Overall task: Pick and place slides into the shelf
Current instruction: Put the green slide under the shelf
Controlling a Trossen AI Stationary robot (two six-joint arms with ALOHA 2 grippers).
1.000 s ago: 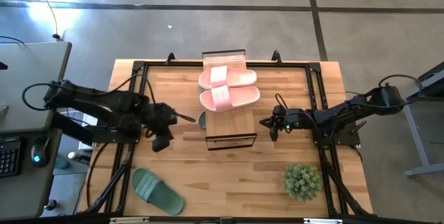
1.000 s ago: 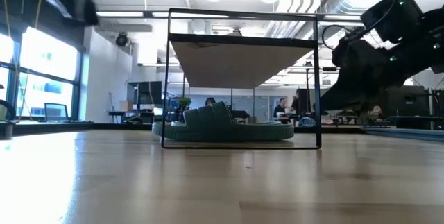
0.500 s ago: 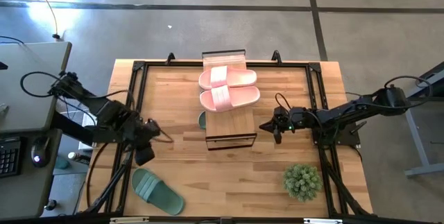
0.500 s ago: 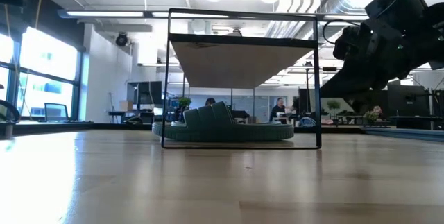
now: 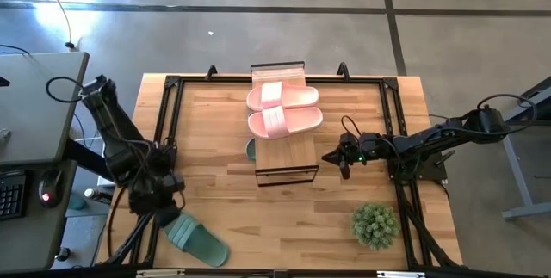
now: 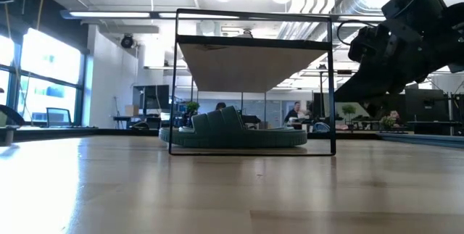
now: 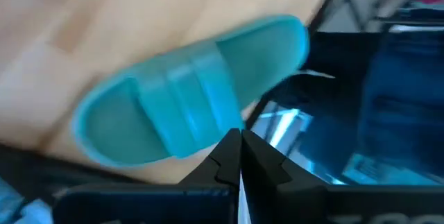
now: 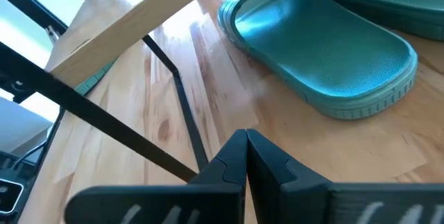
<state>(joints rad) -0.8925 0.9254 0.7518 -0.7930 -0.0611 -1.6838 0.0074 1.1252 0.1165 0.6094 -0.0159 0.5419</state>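
Note:
My left gripper is shut beside the strap of the slanted sage-green slide, so I should open it, pinch the strap's edge (image 7: pixel 158 128) and swing the slide toward the shelf.
A sage-green slide (image 5: pixel 196 237) lies sole-down near the table's near-left corner; in the left wrist view the same slide (image 7: pixel 187 106) shows just beyond my fingers. My left gripper (image 5: pixel 170 209) (image 7: pixel 240 141) is shut and hovers over that slide's far-left end. The shelf (image 5: pixel 284 153) (image 6: pixel 254 49) stands mid-table with two pink slides (image 5: pixel 282 97) on its plank top. Green slides (image 6: pixel 239 134) (image 8: pixel 326 57) lie on the table under it. My right gripper (image 5: pixel 327 155) (image 8: pixel 246 144) is shut, just right of the shelf's near end.
A small green potted plant (image 5: pixel 375 225) stands near the table's near-right corner. A black frame (image 5: pixel 172 84) runs round the table's edges. Bare wood (image 5: pixel 275 218) lies between the shelf and the near edge. A desk with a keyboard (image 5: pixel 13 196) stands left of the table.
My left arm has swung away from the shelf's left side toward the table's near-left corner, ending over the lone green slide, and it has left the low view. The slides and shelf have stayed where they were.

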